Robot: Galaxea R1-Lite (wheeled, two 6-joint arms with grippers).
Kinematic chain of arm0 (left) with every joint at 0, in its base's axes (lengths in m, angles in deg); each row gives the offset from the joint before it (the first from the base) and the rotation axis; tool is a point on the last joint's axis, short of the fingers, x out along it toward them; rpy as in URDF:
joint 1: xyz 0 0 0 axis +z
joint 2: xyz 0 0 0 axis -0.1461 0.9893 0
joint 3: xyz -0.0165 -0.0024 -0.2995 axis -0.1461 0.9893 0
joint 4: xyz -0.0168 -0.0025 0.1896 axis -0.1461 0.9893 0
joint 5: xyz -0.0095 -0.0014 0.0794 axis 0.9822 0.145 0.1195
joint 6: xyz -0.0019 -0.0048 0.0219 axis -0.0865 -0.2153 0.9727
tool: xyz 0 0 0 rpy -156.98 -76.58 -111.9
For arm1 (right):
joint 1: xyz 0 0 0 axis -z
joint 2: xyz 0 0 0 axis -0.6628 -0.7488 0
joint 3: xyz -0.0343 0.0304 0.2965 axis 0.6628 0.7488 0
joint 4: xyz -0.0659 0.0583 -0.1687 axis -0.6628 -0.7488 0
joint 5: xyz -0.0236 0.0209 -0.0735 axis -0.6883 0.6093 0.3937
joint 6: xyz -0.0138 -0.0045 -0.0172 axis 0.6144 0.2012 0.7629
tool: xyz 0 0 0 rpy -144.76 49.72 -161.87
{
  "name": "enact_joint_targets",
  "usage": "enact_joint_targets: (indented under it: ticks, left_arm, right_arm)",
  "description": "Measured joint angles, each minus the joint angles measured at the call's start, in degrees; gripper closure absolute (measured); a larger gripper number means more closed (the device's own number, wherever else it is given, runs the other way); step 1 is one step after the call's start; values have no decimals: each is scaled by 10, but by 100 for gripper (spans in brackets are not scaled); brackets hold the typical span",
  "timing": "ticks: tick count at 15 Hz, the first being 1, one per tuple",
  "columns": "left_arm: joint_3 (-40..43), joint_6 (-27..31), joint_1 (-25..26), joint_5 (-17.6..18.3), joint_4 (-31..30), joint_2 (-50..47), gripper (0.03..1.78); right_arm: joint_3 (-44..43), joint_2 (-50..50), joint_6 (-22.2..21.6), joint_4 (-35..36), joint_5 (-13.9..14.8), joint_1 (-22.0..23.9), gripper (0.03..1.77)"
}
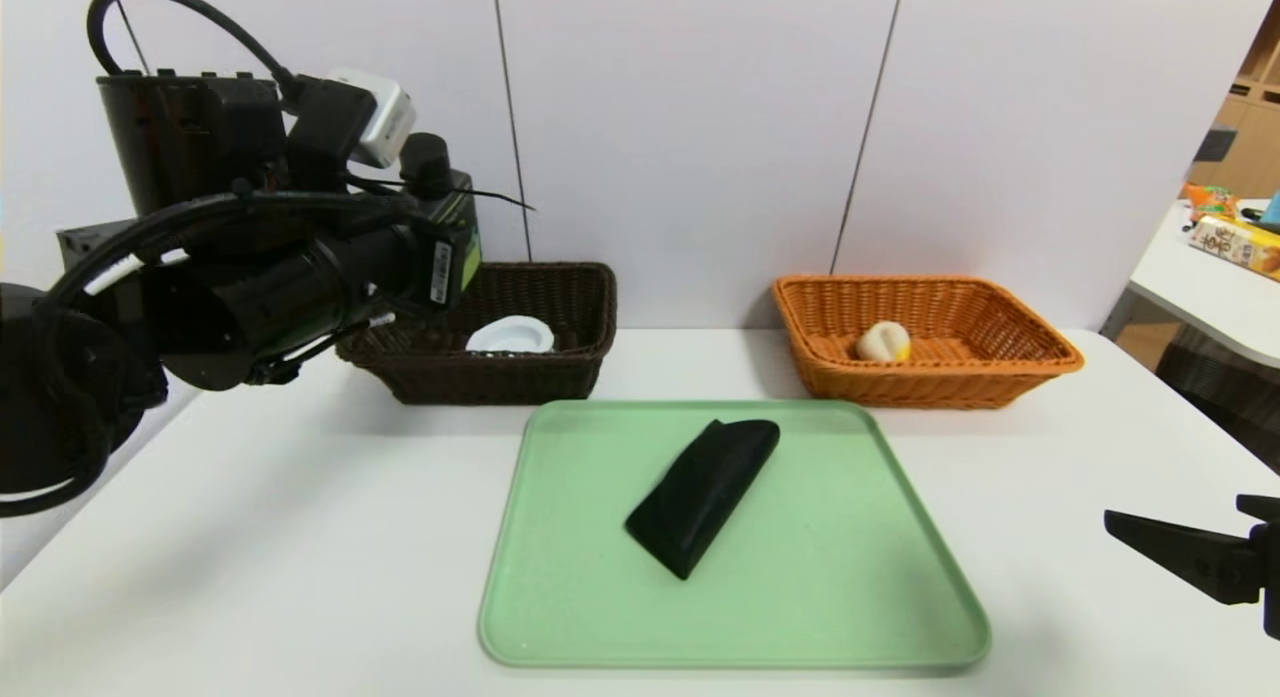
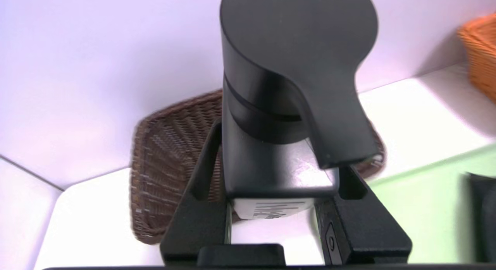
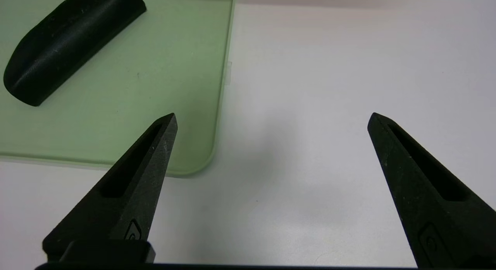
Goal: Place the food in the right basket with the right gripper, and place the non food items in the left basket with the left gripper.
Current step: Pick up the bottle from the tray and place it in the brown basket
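Next, I let go of the dark green square bottle with my left gripper inside the dark brown basket (image 1: 459, 337), next to the white bowl.
My left gripper (image 2: 279, 157) is shut on the dark green square bottle (image 2: 267, 161) with its black cap (image 2: 298, 49). It holds the bottle in the air beside the near left end of the dark brown left basket (image 1: 570, 307). A white round dish (image 1: 510, 335) lies in that basket. The black wedge-shaped block (image 1: 705, 494) lies slantwise on the green tray (image 1: 860, 577). The small bun (image 1: 884, 341) sits inside the orange right basket (image 1: 1010, 367). My right gripper (image 3: 271, 117) hovers open and empty over the bare table, just right of the tray's near right corner.
The white table (image 1: 250, 537) backs onto a pale wall. A second table (image 1: 1200, 277) with packaged goods stands at the far right. My raised left arm (image 1: 240, 287) blocks part of the brown basket's left side in the head view.
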Motion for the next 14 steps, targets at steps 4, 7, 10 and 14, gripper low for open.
enact_joint_targets:
  ticks: [4, 7, 10, 14]
  left_arm:
    - [-30, 2, 51, 11, 1, 42, 121]
    - [-45, 2, 69, 21, 1, 76, 121]
    - [-64, 2, 78, 22, 1, 110, 121]
    - [-91, 4, 89, 22, 2, 155, 121]
  right_arm:
    - [0, 0, 2, 0, -1, 0, 10]
    - [0, 0, 2, 0, -2, 0, 10]
    - [0, 0, 2, 0, -3, 0, 10]
    - [1, 4, 3, 0, -4, -1, 10]
